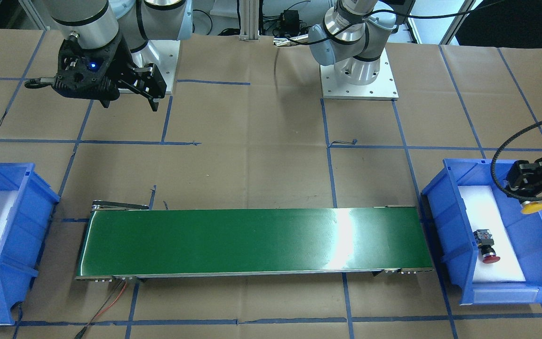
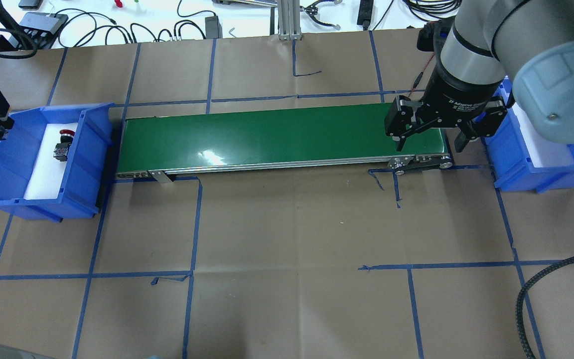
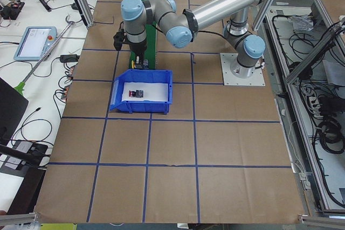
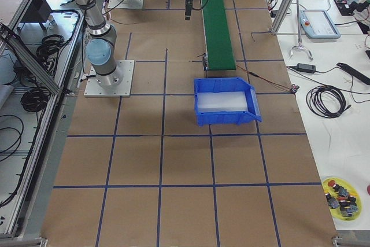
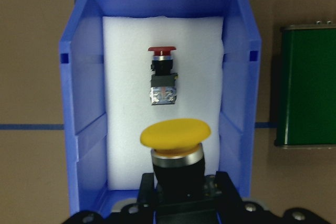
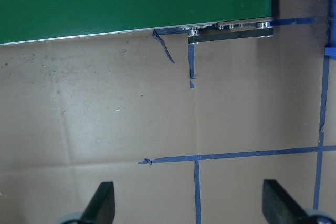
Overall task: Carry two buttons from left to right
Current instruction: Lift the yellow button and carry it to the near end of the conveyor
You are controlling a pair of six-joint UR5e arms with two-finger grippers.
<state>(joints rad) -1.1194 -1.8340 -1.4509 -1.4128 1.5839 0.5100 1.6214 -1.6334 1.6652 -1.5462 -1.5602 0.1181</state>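
My left hand will set the yellow button on the green conveyor belt (image 1: 373,245), near the red button's bin. The yellow button is still above that blue bin.
My left gripper (image 1: 532,194) is shut on the black body of the yellow-capped button (image 1: 532,207) and holds it above the left blue bin (image 1: 445,188). In the left wrist view the yellow button (image 5: 175,132) hangs over the bin's near end. The red-capped button (image 5: 163,77) lies on its side on the white foam in that bin; it also shows in the front view (image 1: 487,245) and the overhead view (image 2: 63,144). My right gripper (image 2: 430,145) is open and empty above the brown paper beside the right end of the green conveyor belt (image 2: 277,137).
The right blue bin (image 2: 531,164) with white foam stands past the belt's right end and holds nothing I can see. Brown paper with blue tape lines covers the table. A yellow dish (image 4: 342,198) with spare parts sits on the side bench.
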